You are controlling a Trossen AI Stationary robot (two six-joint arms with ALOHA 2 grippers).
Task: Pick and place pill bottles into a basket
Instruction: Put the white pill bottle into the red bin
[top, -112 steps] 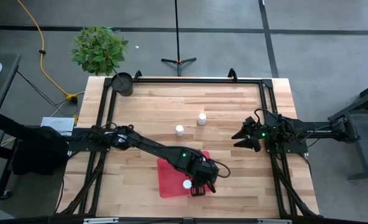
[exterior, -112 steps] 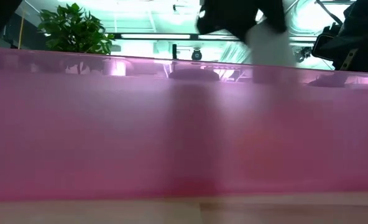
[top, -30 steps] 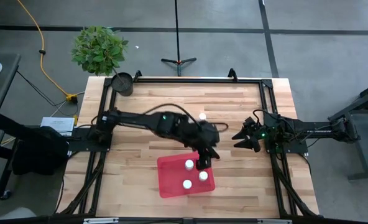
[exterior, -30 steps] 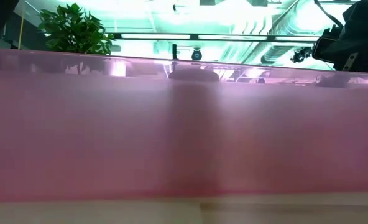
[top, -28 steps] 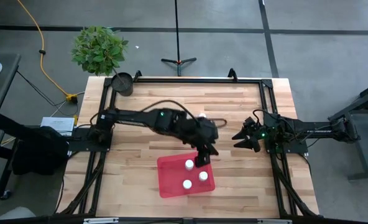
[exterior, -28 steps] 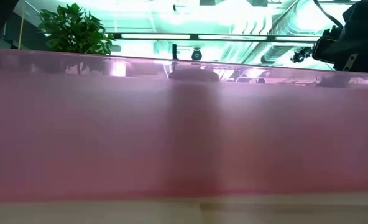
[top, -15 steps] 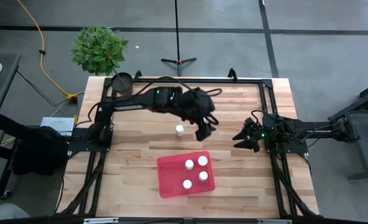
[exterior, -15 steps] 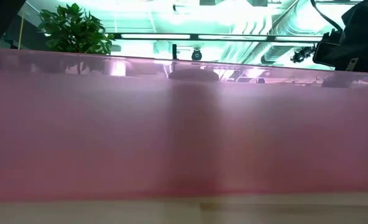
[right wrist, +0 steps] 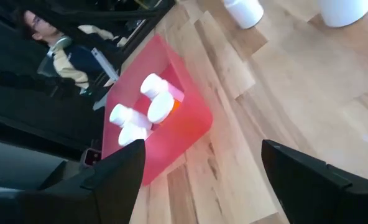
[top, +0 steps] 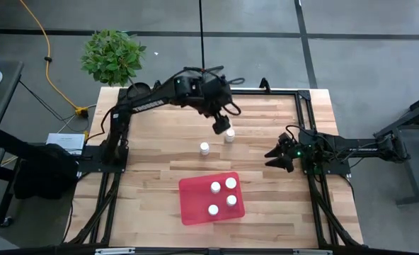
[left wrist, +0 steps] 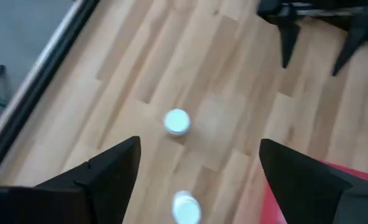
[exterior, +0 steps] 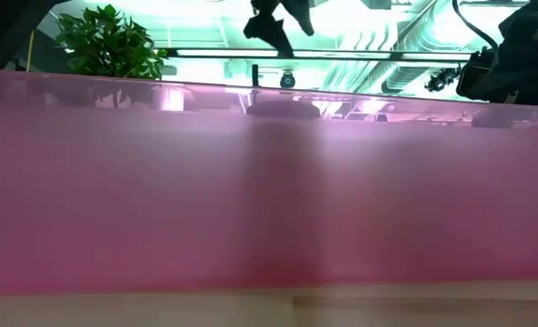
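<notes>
Next, my left gripper closes around the white body of the farther pill bottle [top: 230, 132] [left wrist: 176, 121], the loose one that is farther back from the red tray.
The basket, a shallow red tray [top: 195, 205], lies near the table's front edge. Several white-capped pill bottles [top: 231, 183] stand upright in it. Two more bottles stand on the wood behind it, one [top: 204, 148] nearer the tray, one [top: 229, 135] farther back. My left gripper [top: 221, 126] hangs open above the table, just beyond the farther bottle [left wrist: 176, 121], touching nothing. In the left wrist view the nearer bottle [left wrist: 186, 206] also shows between the fingers. My right gripper [top: 274, 158] waits open at the right side. The tray's wall [exterior: 269, 182] fills the low view.
A dark round pot [top: 139, 94] stands at the far left corner, with a leafy green plant [top: 112, 55] growing from it. A black frame rail [top: 209, 91] runs along the table's edges. Bare wood [top: 160, 156] lies left of the bottles. A person [right wrist: 53, 50] sits at the table's front side.
My left gripper has let go of a bottle at the tray's far right, where it now stands upright. The gripper has then swung up and toward the table's far edge, over the two bottles on the wood. My right arm has kept still.
</notes>
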